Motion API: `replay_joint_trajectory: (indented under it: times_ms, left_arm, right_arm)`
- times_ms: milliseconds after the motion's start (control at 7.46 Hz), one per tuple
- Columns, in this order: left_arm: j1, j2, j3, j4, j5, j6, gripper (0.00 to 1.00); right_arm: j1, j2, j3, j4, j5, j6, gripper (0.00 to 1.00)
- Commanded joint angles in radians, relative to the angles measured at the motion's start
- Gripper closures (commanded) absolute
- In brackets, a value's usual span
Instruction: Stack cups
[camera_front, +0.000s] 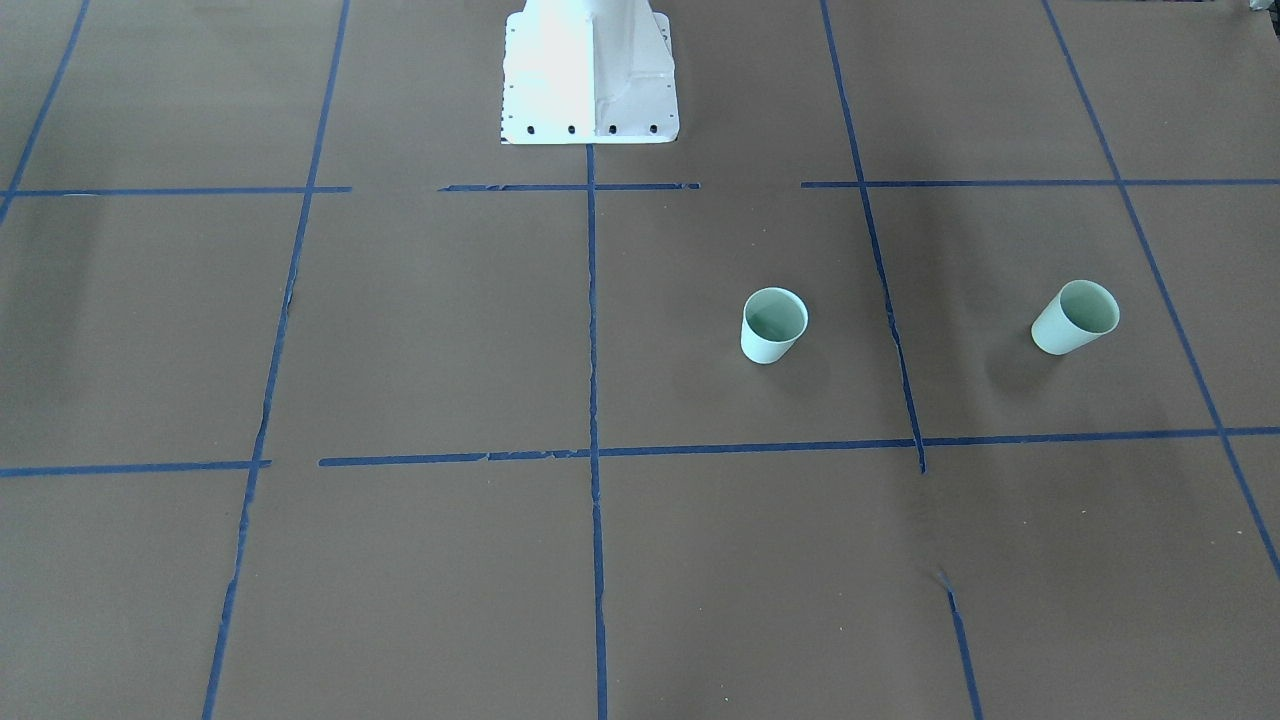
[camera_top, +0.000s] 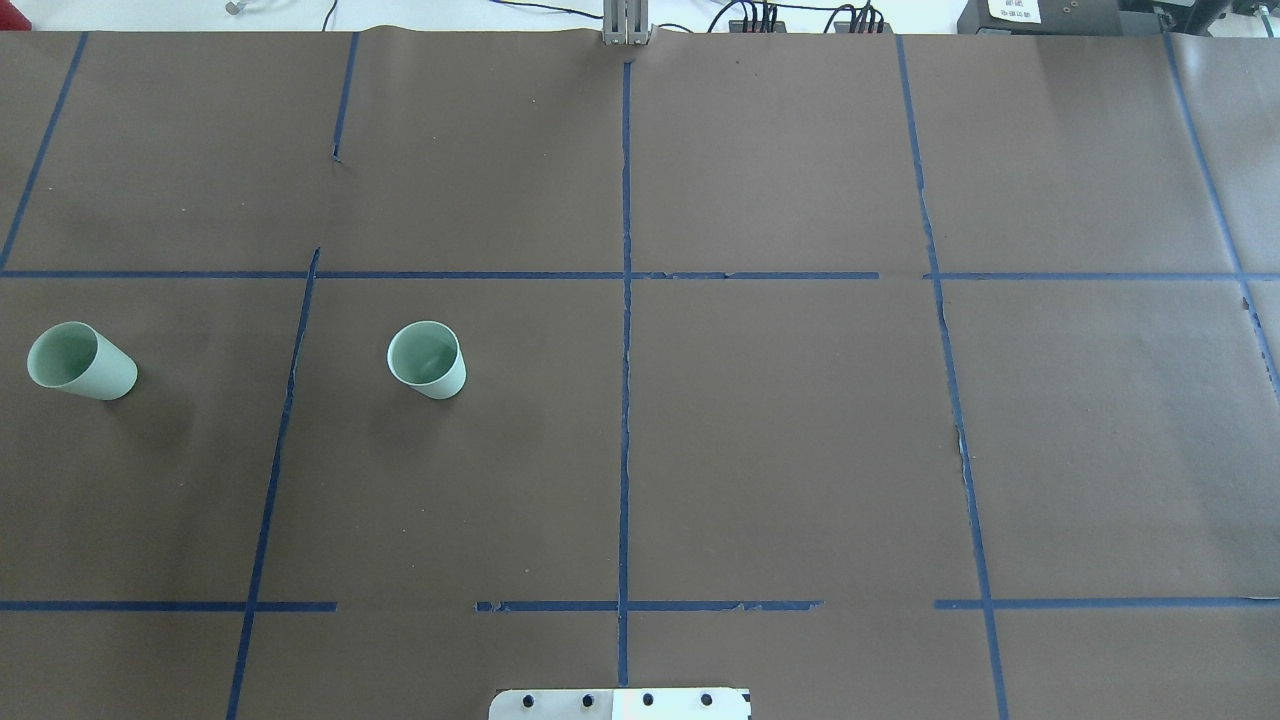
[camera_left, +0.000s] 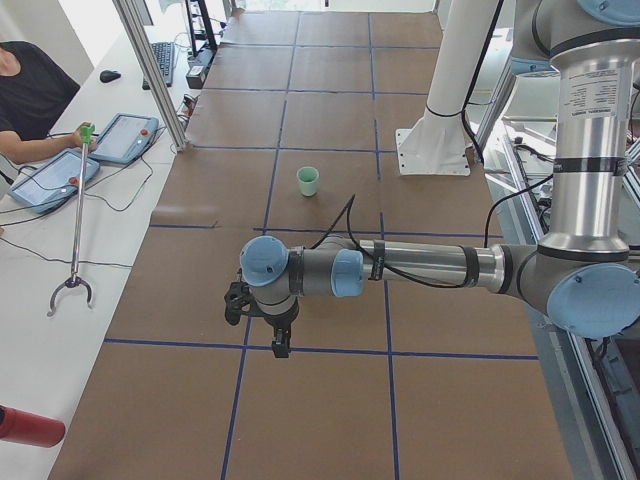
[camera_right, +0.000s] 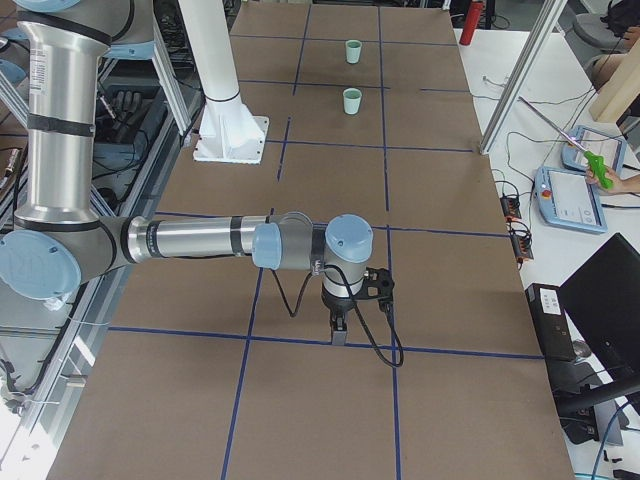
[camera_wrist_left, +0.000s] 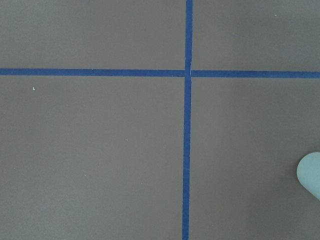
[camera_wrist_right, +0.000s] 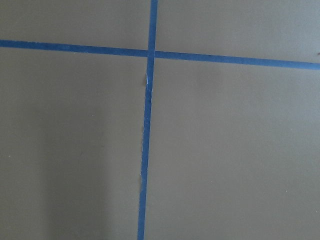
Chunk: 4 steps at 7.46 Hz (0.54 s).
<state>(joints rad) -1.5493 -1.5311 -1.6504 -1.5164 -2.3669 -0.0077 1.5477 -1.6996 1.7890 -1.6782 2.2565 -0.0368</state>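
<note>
The robot's left gripper needs to close on the outer cup's rim (camera_front: 1112, 296), on the side away from the cup that is nearer the centre line.
Two pale mint-green cups stand upright and apart on the brown table. One cup (camera_top: 427, 359) (camera_front: 773, 325) is nearer the centre line. The other cup (camera_top: 82, 361) (camera_front: 1075, 317) is near the table's left end. Both show far off in the exterior right view (camera_right: 352, 100) (camera_right: 353, 51). A cup's edge (camera_wrist_left: 311, 175) shows at the right border of the left wrist view. My left gripper (camera_left: 280, 340) and right gripper (camera_right: 340, 330) point down above the table. They show only in the side views, so I cannot tell whether they are open or shut.
The white robot base (camera_front: 590, 75) stands at the table's middle edge. Blue tape lines (camera_top: 625, 350) grid the brown table cover. Operators with tablets (camera_left: 55, 180) and a grabber stick (camera_left: 78, 215) are at a side table.
</note>
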Motion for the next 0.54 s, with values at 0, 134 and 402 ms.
replay_joint_trajectory:
  times_ms: [0,134,402]
  left_arm:
    - [0.000,-0.007,-0.005,-0.002,-0.002,0.002,0.00]
    - [0.000,-0.009,-0.009,-0.008,-0.002,0.002,0.00]
    - [0.002,-0.021,-0.025,-0.008,-0.003,-0.012,0.00]
  right_arm:
    - [0.000,0.000,0.001,-0.001,0.000,0.000,0.00]
    - [0.000,0.000,0.001,0.000,0.000,0.000,0.00]
    - [0.000,0.000,0.001,0.000,0.000,0.000,0.00]
